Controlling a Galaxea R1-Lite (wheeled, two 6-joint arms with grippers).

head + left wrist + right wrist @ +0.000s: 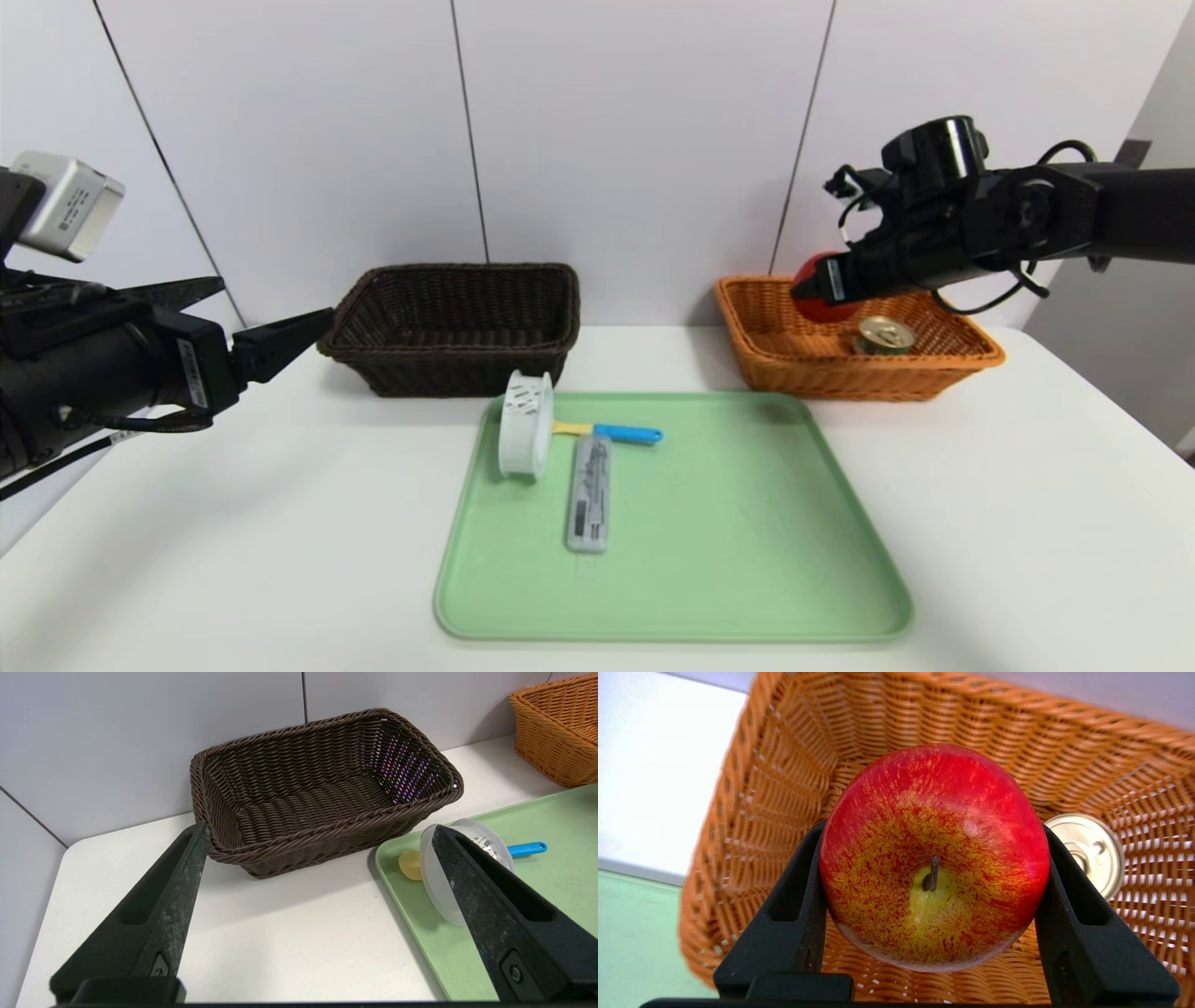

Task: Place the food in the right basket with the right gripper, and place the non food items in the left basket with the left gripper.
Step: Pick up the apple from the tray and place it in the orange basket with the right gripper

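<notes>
The red apple, still held above the basket's inside, will be let go by my right gripper on the orange basket's bottom beside the tin [808, 340] [948, 831] with the gold lid.
My right gripper [931, 830] is shut on the red apple [934, 858] with yellow streaks, holding it above the inside of the orange right basket [962, 359]. A tin with a gold lid [883, 334] lies on that basket's floor, beside the apple. My left gripper [280, 313] stands open at the far left, above the table and short of the dark brown left basket [457, 327], which holds nothing. On the green tray [728, 560] lie a white spool [523, 437] on its edge, a utensil with a yellow head and blue handle [621, 432], and a flat grey case [590, 493].
Both baskets stand against the white wall at the back of the white table [233, 560]. The tray sits in the middle, near the table's front edge. The table drops off at its left and right edges.
</notes>
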